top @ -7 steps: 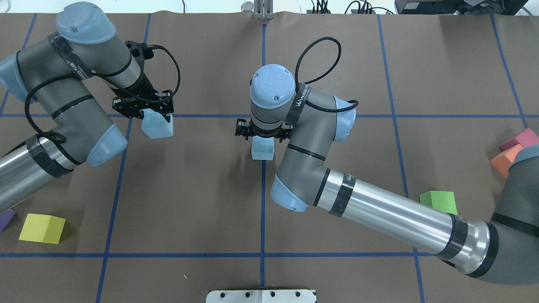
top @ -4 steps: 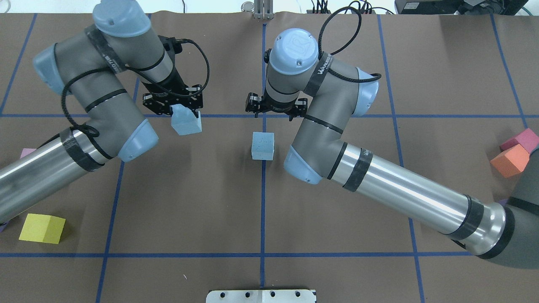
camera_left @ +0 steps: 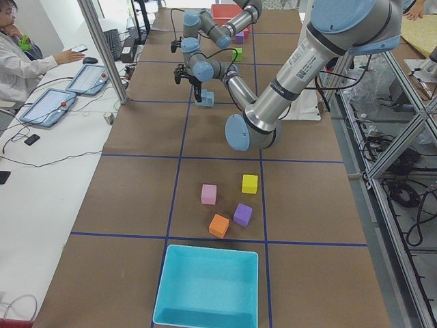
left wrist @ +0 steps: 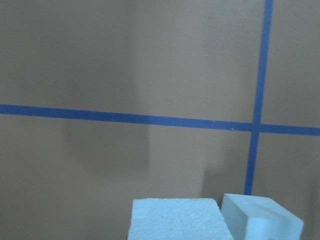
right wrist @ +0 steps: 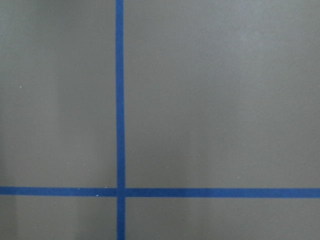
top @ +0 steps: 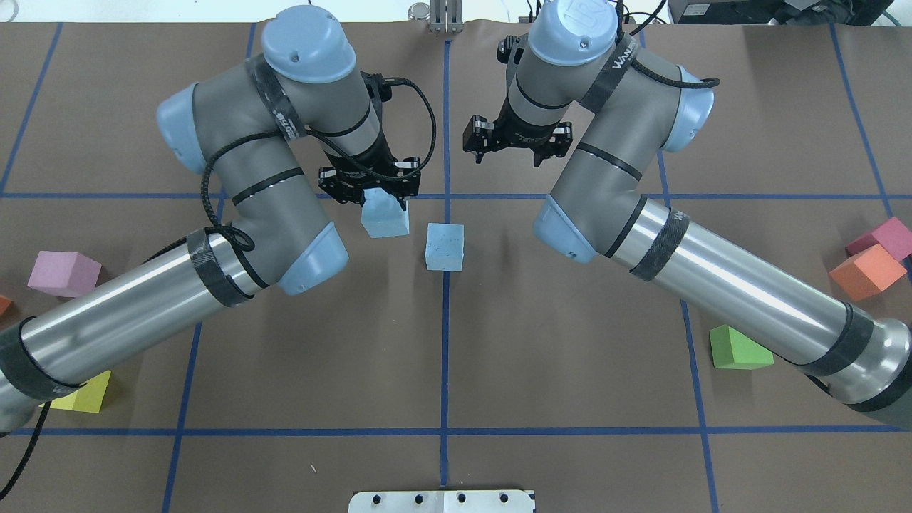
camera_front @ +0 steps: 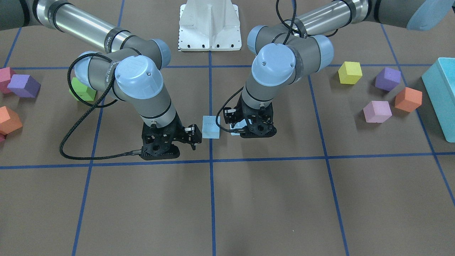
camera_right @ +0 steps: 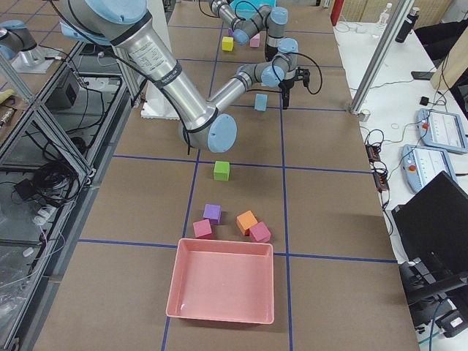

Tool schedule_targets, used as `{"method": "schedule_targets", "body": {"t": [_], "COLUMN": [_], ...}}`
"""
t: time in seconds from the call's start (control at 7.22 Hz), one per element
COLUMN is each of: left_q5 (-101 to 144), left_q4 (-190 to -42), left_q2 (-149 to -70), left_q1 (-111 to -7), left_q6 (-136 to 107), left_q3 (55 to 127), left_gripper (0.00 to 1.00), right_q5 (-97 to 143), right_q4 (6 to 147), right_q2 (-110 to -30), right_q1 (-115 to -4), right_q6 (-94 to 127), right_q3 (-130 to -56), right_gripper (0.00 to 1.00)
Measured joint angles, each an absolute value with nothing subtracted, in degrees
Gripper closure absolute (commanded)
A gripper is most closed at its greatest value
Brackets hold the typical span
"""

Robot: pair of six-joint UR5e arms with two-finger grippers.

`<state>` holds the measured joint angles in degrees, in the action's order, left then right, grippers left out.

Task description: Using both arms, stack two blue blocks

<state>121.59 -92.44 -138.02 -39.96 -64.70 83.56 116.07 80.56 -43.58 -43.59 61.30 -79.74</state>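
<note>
The blue block in my left gripper, now held above the table, will be released on top of the blue block (camera_front: 211, 121) (left wrist: 270, 227) that rests on the centre line.
One blue block (top: 444, 246) rests on the table's centre line; it also shows in the front view (camera_front: 211, 127). My left gripper (top: 377, 194) is shut on the second blue block (top: 385, 220) and holds it just left of the resting block, above the table and turned a little. In the left wrist view the held block (left wrist: 176, 219) fills the bottom edge, with the resting block (left wrist: 261, 216) to its right. My right gripper (top: 516, 142) is open and empty, raised beyond and to the right of the resting block. The right wrist view shows only table and tape.
A green cube (top: 738, 348), an orange cube (top: 864, 271) and a magenta cube (top: 883, 236) lie on the right. A pink cube (top: 63, 273) and a yellow cube (top: 82, 395) lie on the left. A teal box (camera_front: 440, 93) and a pink tray (camera_right: 223, 287) stand at the table's ends.
My right gripper has left the centre blue block and moved beyond it and a little to the right. My left arm has carried its blue block rightward, close to the resting one.
</note>
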Motion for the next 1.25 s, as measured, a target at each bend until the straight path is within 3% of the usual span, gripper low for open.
{"method": "schedule_targets", "body": {"t": [1.25], "left_q5": [118.22], "left_q4": [-92.59], "left_q2": [-143.22], "left_q1": [-34.48], "left_q6": [-66.39], "left_q3": [80.11], "left_gripper": [0.42], "right_q5": [115.72], "right_q4": [73.87], "right_q2": [-48.35], "right_q1": [-44.38], "right_q6": [59.34], "right_q3": [-79.83], "right_gripper": [0.00]}}
